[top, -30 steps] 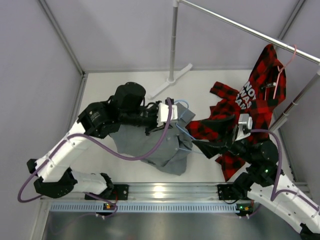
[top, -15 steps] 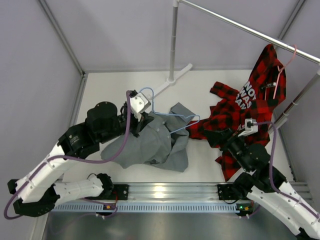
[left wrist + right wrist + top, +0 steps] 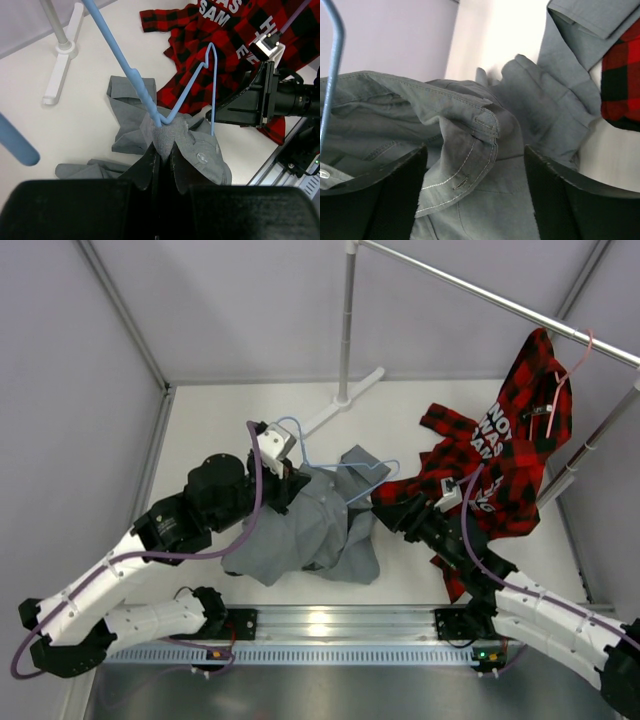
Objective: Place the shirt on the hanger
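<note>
The hanger's loose end pokes above the bunched shirt; next my right gripper pulls the shirt's buttonhole edge [image 3: 487, 126] out past it.
The grey-green shirt [image 3: 300, 540] lies bunched on the white table between both arms. My left gripper [image 3: 297, 481] is shut on a fold of the shirt's collar cloth [image 3: 167, 134], right where the light-blue wire hanger [image 3: 345, 466] meets it. The hanger's wire [image 3: 187, 90] rises from the pinched cloth, its hook towards the back left. My right gripper [image 3: 386, 508] is open at the shirt's right edge. In the right wrist view the shirt's buttonhole placket [image 3: 470, 160] lies between its spread fingers [image 3: 395, 195], and the hanger wire [image 3: 334, 65] shows at the left.
A red-and-black plaid shirt [image 3: 500, 450] hangs from a pink hanger [image 3: 566, 380] on the rack rail [image 3: 480, 292] and spills onto the table beside my right arm. The rack's upright pole [image 3: 347, 320] and foot [image 3: 340, 405] stand behind the shirt. Grey walls enclose the table.
My right gripper has reached left to the shirt's right edge. My left arm has drawn back left with the hanger and collar, then shifted slightly right; the shirt has spread out.
</note>
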### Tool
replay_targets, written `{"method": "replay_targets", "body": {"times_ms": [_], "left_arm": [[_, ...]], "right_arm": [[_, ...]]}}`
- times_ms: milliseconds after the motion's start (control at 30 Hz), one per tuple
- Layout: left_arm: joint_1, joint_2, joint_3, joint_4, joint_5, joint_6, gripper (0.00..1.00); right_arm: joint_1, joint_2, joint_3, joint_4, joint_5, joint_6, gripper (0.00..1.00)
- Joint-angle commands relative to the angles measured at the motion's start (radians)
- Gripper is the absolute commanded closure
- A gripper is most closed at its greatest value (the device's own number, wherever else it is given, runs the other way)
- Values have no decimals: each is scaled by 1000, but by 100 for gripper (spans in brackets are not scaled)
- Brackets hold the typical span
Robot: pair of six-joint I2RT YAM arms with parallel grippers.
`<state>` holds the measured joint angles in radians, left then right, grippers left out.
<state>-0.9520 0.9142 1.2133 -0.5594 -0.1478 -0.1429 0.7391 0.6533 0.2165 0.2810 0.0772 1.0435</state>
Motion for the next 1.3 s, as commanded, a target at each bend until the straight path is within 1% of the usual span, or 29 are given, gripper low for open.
{"method": "replay_targets", "body": {"times_ms": [0, 67, 100, 233, 333, 367, 433, 467, 533, 633, 767, 900, 1033, 1133, 1233, 1267], "left_arm": [[-2, -29, -17, 122, -47, -50, 100], [-2, -40, -32, 137, -42, -52, 100], [-1, -41, -35, 142, -36, -52, 100], [-2, -43, -34, 148, -32, -53, 100], [-2, -52, -35, 157, -35, -55, 100], [-2, -60, -37, 161, -30, -55, 100], [-2, -63, -38, 162, -26, -55, 100], [-2, -63, -37, 162, -19, -57, 100], [-2, -63, -38, 165, -16, -55, 100], [-1, -63, -44, 179, -9, -60, 100], [-2, -69, -57, 210, 25, -69, 100], [-2, -74, -57, 220, 27, -67, 100], [-1, -93, -58, 225, -18, -67, 100], [-2, -116, -73, 245, -32, -67, 100], [-1, -130, -92, 266, -35, -72, 100], [-2, -129, -95, 269, -33, -76, 100]], "right_arm": [[-17, 38, -72, 323, 2, 104, 28], [-15, 80, -103, 400, -23, 141, 31], [-15, 116, -108, 467, -39, 145, 31], [-17, 198, -111, 593, -105, 171, 32], [-15, 226, -170, 644, -79, 223, 37], [-15, 227, -190, 668, -26, 242, 42], [-17, 236, -213, 751, -2, 268, 44], [-15, 238, -244, 757, -1, 268, 45], [-15, 241, -235, 751, -13, 259, 45], [-15, 265, -183, 765, -45, 242, 47], [-15, 325, -146, 800, -100, 250, 47], [-15, 391, -169, 872, -91, 279, 50], [-15, 388, -212, 868, -44, 303, 52], [-15, 384, -210, 873, -57, 305, 50], [-10, 391, -200, 911, -100, 314, 38], [-10, 393, -195, 920, -123, 313, 29]]}}
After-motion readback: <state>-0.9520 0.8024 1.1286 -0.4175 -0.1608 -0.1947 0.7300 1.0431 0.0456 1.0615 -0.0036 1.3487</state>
